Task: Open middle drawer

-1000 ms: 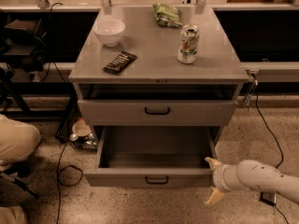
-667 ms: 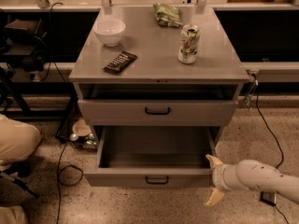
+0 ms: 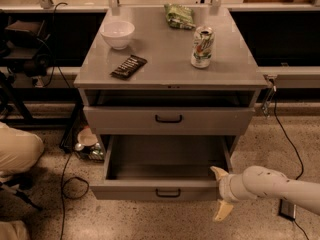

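Observation:
The open gripper only straddles the front corner of the drawer, so it should move inward, close on the front panel's end (image 3: pixel 207 192) and pull the middle drawer farther out.
The middle drawer (image 3: pixel 167 190) is a grey metal tray with a low front panel and a small black bar handle. It stands pulled far out of the cabinet, and its inside shows bare. My gripper (image 3: pixel 221 192) is at the right end of the drawer's front panel. It is open, with one cream finger (image 3: pixel 218 173) over the drawer's right front corner and the other below, in front of the panel. It holds nothing. The drawer above (image 3: pixel 168 119) sits slightly out, with a dark gap over it.
On the cabinet top (image 3: pixel 165 64) are a white bowl (image 3: pixel 117 33), a dark snack bar (image 3: pixel 128 66), a mostly white can (image 3: pixel 202 46) and a green bag (image 3: pixel 179 15). Cables and clutter (image 3: pixel 87 144) lie on the floor at left. A person's leg (image 3: pixel 17 151) is at far left.

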`<action>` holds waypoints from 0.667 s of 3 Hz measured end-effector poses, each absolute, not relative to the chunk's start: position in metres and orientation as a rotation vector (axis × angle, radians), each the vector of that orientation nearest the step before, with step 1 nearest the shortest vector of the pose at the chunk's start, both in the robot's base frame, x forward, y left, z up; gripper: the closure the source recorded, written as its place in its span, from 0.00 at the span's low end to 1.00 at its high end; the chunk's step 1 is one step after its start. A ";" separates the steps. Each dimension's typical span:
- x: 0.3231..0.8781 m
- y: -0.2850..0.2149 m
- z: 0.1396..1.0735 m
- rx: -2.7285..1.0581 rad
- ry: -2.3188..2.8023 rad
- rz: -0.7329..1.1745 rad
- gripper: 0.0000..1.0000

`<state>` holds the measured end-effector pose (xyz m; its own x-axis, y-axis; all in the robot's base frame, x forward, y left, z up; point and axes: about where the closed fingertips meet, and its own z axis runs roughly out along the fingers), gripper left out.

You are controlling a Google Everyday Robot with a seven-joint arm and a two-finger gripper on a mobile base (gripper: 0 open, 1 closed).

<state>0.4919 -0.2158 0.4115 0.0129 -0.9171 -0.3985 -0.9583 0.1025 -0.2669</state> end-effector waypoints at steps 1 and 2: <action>0.493 -0.204 0.406 -1.894 1.910 0.120 0.00; 0.498 -0.198 0.406 -1.928 1.913 0.112 0.12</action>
<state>0.4976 -0.1980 0.4056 0.0499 -0.9375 -0.3444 -0.9712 0.0349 -0.2358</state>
